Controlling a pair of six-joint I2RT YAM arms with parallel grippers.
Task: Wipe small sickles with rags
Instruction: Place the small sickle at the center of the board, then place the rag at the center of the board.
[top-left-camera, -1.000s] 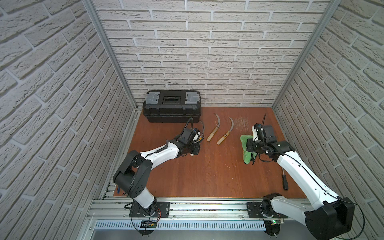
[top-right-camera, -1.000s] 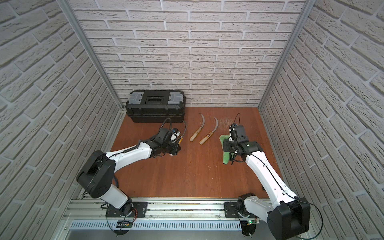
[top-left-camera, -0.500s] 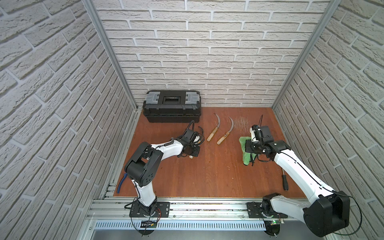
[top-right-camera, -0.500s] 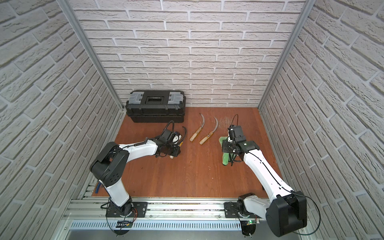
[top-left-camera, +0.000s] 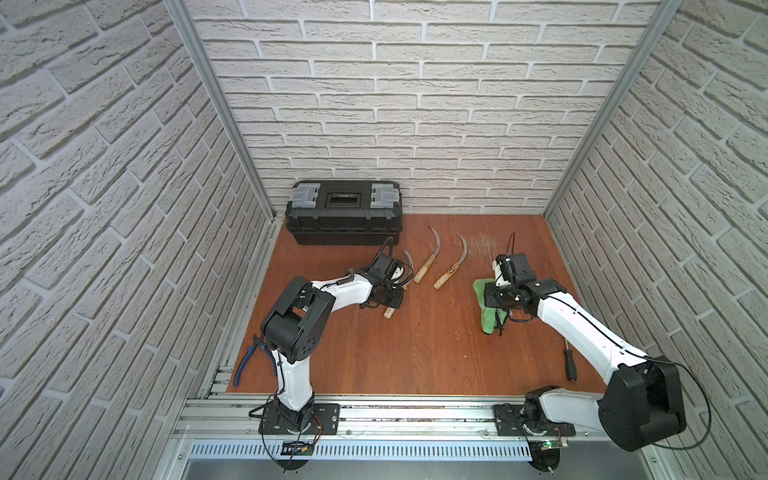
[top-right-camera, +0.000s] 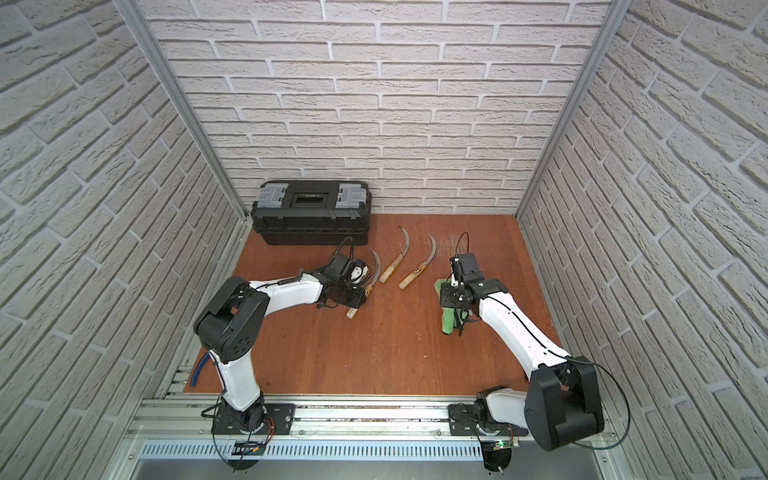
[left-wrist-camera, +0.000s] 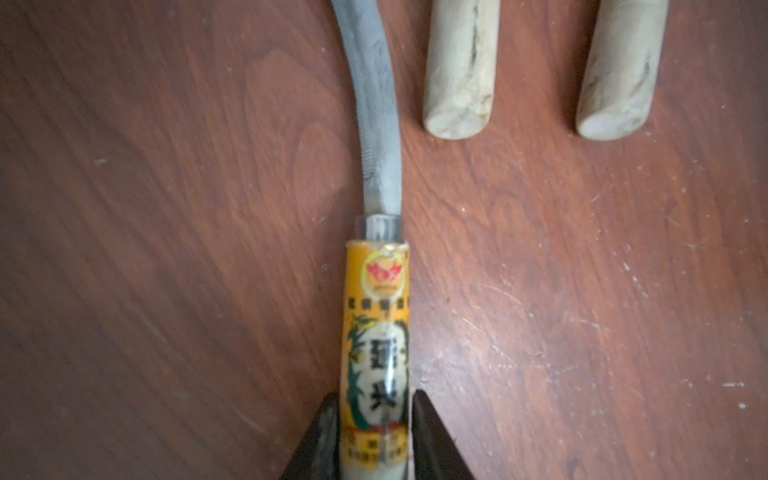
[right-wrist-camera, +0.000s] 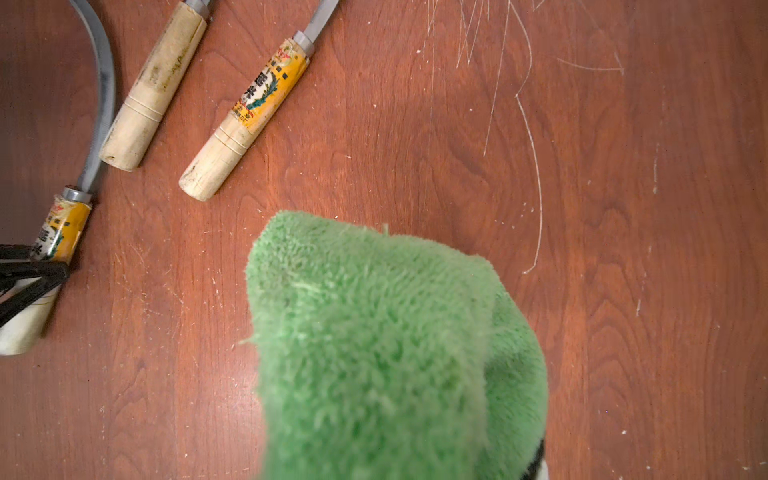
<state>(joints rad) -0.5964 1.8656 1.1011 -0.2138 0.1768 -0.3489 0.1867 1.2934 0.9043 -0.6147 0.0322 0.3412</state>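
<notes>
Next, my right gripper releases the green fluffy rag on the wooden board (top-left-camera: 481, 314) (right-wrist-camera: 384, 360) in front of the pale scratches.
Three small sickles lie in a row on the wooden floor. The leftmost sickle (top-left-camera: 409, 268) (left-wrist-camera: 376, 324) has a yellow printed label on its handle. My left gripper (top-left-camera: 392, 297) (left-wrist-camera: 374, 419) straddles that handle low on the floor, and a thin gap shows beside one finger (left-wrist-camera: 432, 440). The plain-handled sickle (top-left-camera: 424, 264) and another labelled sickle (top-left-camera: 448, 274) lie free to its right. My right gripper (top-left-camera: 498, 297) is shut on the green fluffy rag (top-left-camera: 490, 322) (right-wrist-camera: 374, 332), which hides its fingers.
A black toolbox (top-left-camera: 343, 212) stands against the back wall. Blue-handled pliers (top-left-camera: 249, 361) lie at the front left edge, and a dark screwdriver (top-left-camera: 569, 365) lies at the front right. Brick walls close in on three sides. Pale scratches (top-left-camera: 482, 245) mark the floor behind the rag.
The left arm's elbow has swung in towards the middle while its gripper stays at the sickle handle. The right arm with the rag has come down lower.
</notes>
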